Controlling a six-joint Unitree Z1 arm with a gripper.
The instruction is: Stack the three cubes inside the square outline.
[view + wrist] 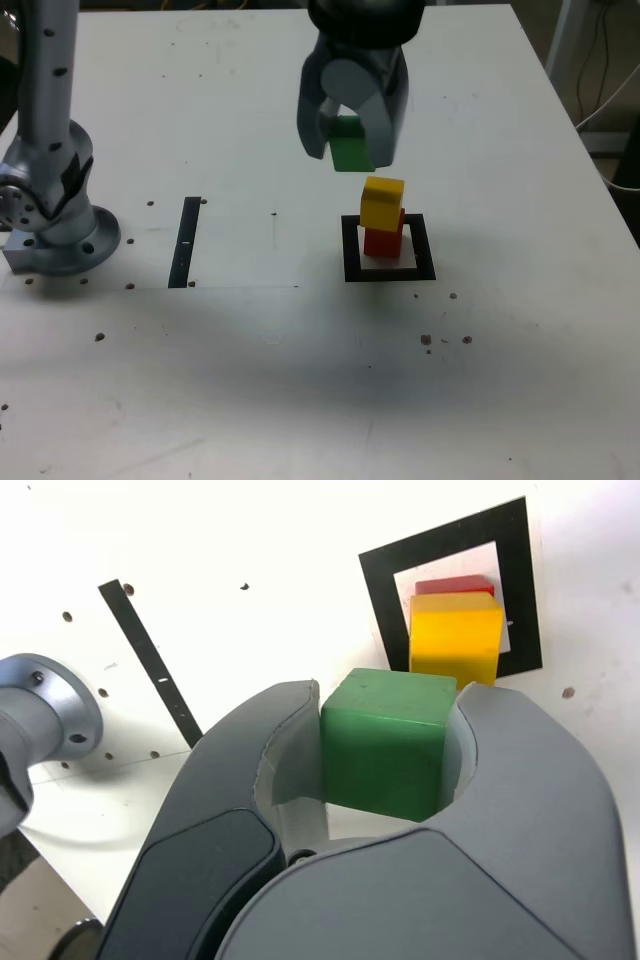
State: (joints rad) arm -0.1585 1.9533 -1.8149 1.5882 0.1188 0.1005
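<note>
Next, I release the green cube, now held in the air above the stack, from my gripper on top of the yellow cube (381, 177) (457, 640).
The black square outline (389, 272) (512, 540) lies on the white table. Inside it stands the red cube (383, 240) (454, 584), and the yellow cube (382, 201) (455, 640) sits on top of it, slightly offset. My gripper (350, 150) (385, 745) hangs in the air above and a little toward the exterior view's left of this stack. It is shut on the green cube (351, 153) (385, 740), which is pinched between the two grey jaws.
A thin black strip (185, 241) (150, 660) lies toward the exterior view's left of the outline. The arm's grey base (55, 215) (40, 715) stands at the table's left edge in the exterior view. Small dark screw holes dot the tabletop.
</note>
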